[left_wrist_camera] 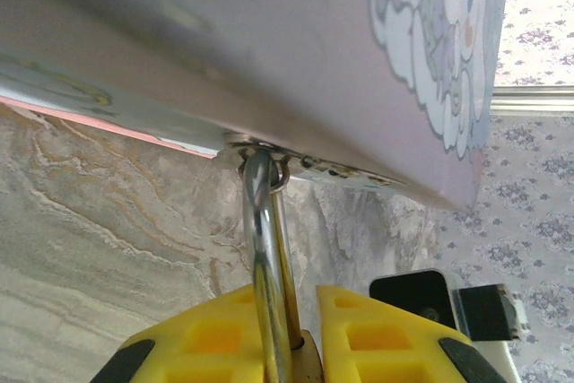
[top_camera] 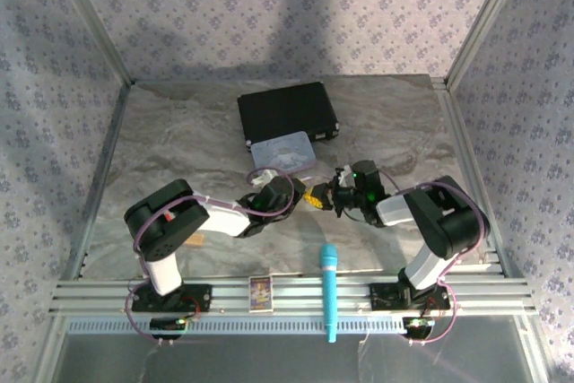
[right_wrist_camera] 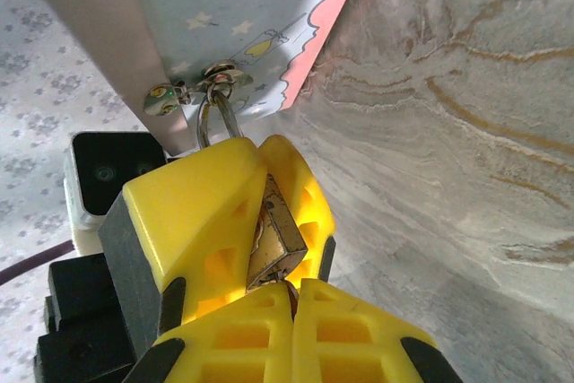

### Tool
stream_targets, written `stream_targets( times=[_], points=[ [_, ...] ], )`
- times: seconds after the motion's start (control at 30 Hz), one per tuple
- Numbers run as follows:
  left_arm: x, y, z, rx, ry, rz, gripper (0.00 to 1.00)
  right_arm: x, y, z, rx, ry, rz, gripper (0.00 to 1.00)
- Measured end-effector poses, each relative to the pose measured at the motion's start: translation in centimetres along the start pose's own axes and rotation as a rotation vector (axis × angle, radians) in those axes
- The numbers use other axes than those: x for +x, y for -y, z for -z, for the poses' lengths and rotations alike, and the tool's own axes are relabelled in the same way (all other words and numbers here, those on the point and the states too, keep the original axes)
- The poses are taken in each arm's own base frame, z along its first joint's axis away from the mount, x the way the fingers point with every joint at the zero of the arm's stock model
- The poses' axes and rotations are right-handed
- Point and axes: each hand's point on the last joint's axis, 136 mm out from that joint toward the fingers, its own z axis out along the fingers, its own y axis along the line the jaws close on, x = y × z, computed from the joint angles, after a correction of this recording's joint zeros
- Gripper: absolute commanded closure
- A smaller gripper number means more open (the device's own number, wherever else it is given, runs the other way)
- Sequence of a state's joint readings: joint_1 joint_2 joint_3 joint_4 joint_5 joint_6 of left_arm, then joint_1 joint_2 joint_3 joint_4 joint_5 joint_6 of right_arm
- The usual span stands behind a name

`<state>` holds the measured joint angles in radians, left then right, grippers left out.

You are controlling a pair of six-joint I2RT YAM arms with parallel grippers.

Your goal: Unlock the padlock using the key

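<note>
The shackle is shut and my right gripper is rolled far over on the key, so I should open, roll it back and retake the key's head [right_wrist_camera: 292, 299].
The brass padlock [right_wrist_camera: 274, 232] hangs by its steel shackle [left_wrist_camera: 266, 248] from the hasp [right_wrist_camera: 213, 78] of the pastel cartoon tin [top_camera: 282, 153]. My left gripper [left_wrist_camera: 285, 300] is shut on the padlock, its yellow fingers [right_wrist_camera: 193, 208] clamped on the body's two sides. My right gripper [right_wrist_camera: 294, 288] sits just below the padlock's underside, tips touching it, shut on the key [right_wrist_camera: 291, 293]. The key is only a thin dark sliver between the pads. In the top view both grippers [top_camera: 316, 196] meet in front of the tin.
A black case [top_camera: 287, 112] lies behind the tin. A turquoise microphone-like stick [top_camera: 329, 289] and a small tan block [top_camera: 260, 291] rest at the near rail. The marbled tabletop [top_camera: 179, 150] is walled on three sides.
</note>
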<state>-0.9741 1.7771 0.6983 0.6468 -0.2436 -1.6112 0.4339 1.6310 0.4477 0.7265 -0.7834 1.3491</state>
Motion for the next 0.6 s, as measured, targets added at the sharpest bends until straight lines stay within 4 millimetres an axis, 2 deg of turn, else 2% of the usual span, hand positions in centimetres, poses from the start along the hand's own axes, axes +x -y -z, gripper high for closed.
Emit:
stream_targets(
  times=[0.3, 0.43, 0.6],
  points=[
    [-0.11, -0.05, -0.05, -0.006, 0.003, 0.0, 1.0, -0.15, 0.18, -0.24, 0.033, -0.002, -0.006, 0.99],
    [-0.45, -0.3, -0.09, -0.016, 0.011, -0.016, 1.0, -0.26, 0.33, -0.64, 0.002, -0.018, -0.03, 0.84],
    [-0.2, -0.32, -0.17, -0.033, -0.003, -0.015, 1.0, -0.5, 0.75, -0.33, 0.034, 0.014, 0.001, 0.74]
  ],
)
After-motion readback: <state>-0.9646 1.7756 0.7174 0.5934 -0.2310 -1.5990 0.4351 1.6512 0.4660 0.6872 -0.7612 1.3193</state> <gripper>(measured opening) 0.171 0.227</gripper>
